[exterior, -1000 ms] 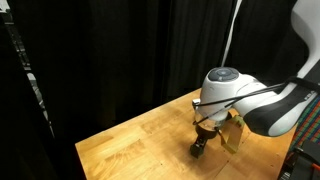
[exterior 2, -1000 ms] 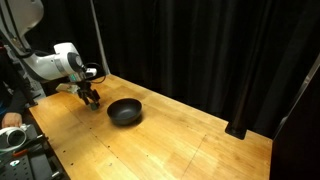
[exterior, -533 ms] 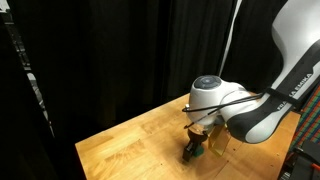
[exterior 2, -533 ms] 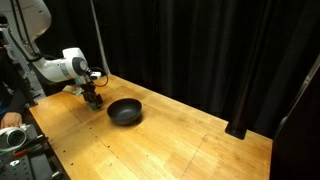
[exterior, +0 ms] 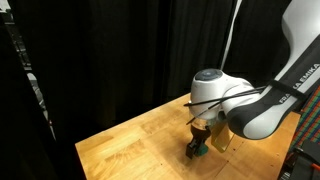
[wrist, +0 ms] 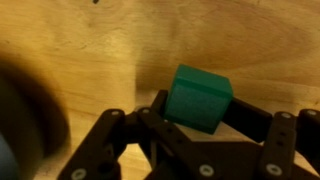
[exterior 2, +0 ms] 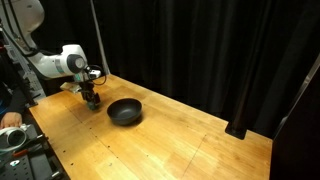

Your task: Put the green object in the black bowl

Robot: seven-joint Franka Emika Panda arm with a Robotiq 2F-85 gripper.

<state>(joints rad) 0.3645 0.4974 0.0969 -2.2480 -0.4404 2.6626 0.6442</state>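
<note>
Next, my gripper needs to lift the green object and carry it over the black bowl, then release it from above so that it drops close to the middle of the bowl's bottom [exterior: 212, 115].
The green object [wrist: 198, 98] is a small green cube, and in the wrist view it sits squeezed between the two black fingers of my gripper [wrist: 197, 110], low over the wooden table. In an exterior view the gripper [exterior: 196, 149] points down at the table with a bit of green [exterior: 201, 151] showing at its tip. The black bowl [exterior 2: 125, 111] rests on the table a short way from the gripper [exterior 2: 92, 101], apart from it. The dark blur at the wrist view's left edge may be the bowl.
The wooden table [exterior 2: 170, 140] stretches far beyond the bowl. Black curtains [exterior 2: 200, 50] close off the back. The table's edge [exterior: 85, 155] runs close to the gripper. Equipment [exterior 2: 15, 140] lies beside the table's near corner.
My gripper has come down a little toward the table and its fingers have shut on the green cube.
</note>
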